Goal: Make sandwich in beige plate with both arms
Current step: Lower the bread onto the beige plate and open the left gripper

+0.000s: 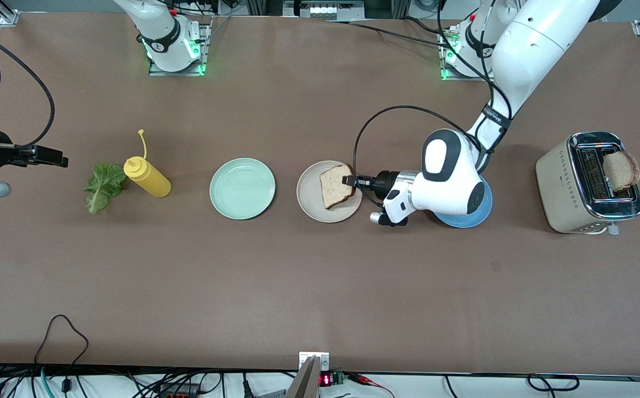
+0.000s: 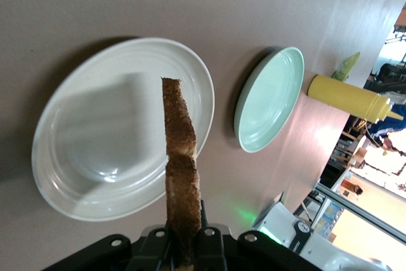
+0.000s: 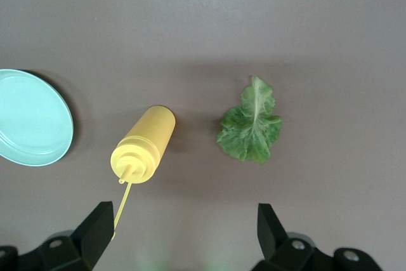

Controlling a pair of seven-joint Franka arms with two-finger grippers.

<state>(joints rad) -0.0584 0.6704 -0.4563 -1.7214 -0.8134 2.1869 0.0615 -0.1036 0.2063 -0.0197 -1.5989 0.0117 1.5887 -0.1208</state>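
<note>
The robot's left gripper will release the bread slice flat on the middle of the beige plate (image 1: 333,194) (image 2: 120,136). The slice is now held over that plate.
My left gripper (image 1: 348,181) is shut on the edge of a bread slice (image 1: 335,186) and holds it over the beige plate (image 1: 311,205). In the left wrist view the slice (image 2: 181,157) shows edge-on over the plate (image 2: 82,150), clamped between my fingers (image 2: 209,245). A second bread slice (image 1: 620,169) stands in the toaster (image 1: 568,188). The green lettuce leaf (image 1: 101,187) lies on the table toward the right arm's end; it also shows in the right wrist view (image 3: 250,128). My right gripper (image 1: 48,156) (image 3: 184,236) is open and empty, waiting above the table near the lettuce.
A yellow squeeze bottle (image 1: 147,176) lies beside the lettuce. A mint-green plate (image 1: 242,188) sits between the bottle and the beige plate. A blue plate (image 1: 463,218) lies under my left wrist. Cables run along the table's near edge.
</note>
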